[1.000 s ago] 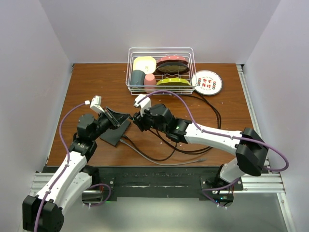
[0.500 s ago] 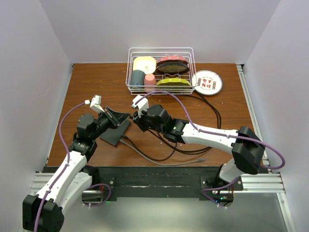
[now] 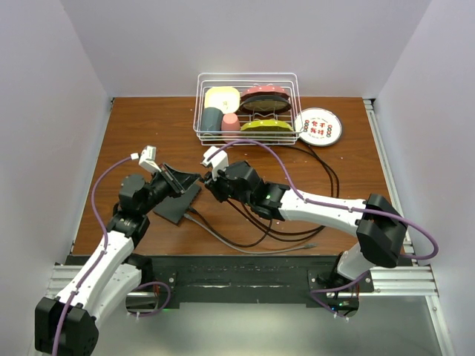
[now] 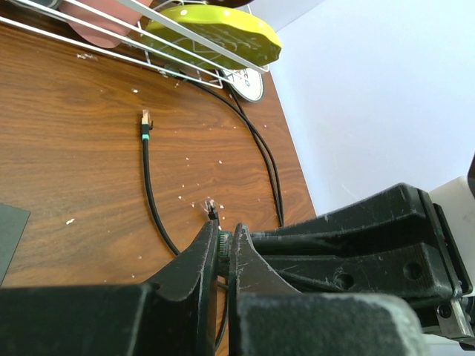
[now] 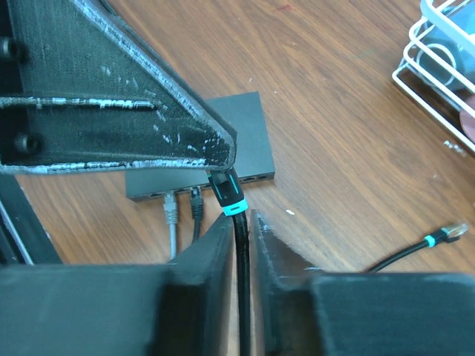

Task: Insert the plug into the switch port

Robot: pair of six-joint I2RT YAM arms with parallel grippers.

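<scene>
The plug slants in my right gripper. While my left gripper steadies it, my right gripper will open and grip the cable straight [image 5: 241,231] behind the teal band.
The switch [image 3: 177,206] [image 5: 245,141] is a flat black box lying on the wooden table, with a grey and a black cable plugged into its near edge. My left gripper [image 3: 194,180] [image 4: 221,237] is shut on the plug [image 5: 226,189], a black connector with a teal band, held well above the table, off to the side of the switch. Right behind that band my right gripper [image 3: 210,185] [image 5: 239,222] is shut on the plug's black cable [image 5: 240,252]. In the right wrist view the left gripper's scratched fingers [image 5: 148,111] cover the plug's tip and part of the switch.
A white wire rack [image 3: 245,104] with plates and cups stands at the back, a round printed disc [image 3: 318,126] to its right. Black cable loops [image 3: 312,178] and a grey cable [image 3: 237,245] lie on the table. Loose plugs [image 4: 145,119] [image 5: 449,232] rest on the wood.
My right gripper has shifted a little left toward the left gripper and closed its jaws on the cable behind the plug. The left arm has stayed put.
</scene>
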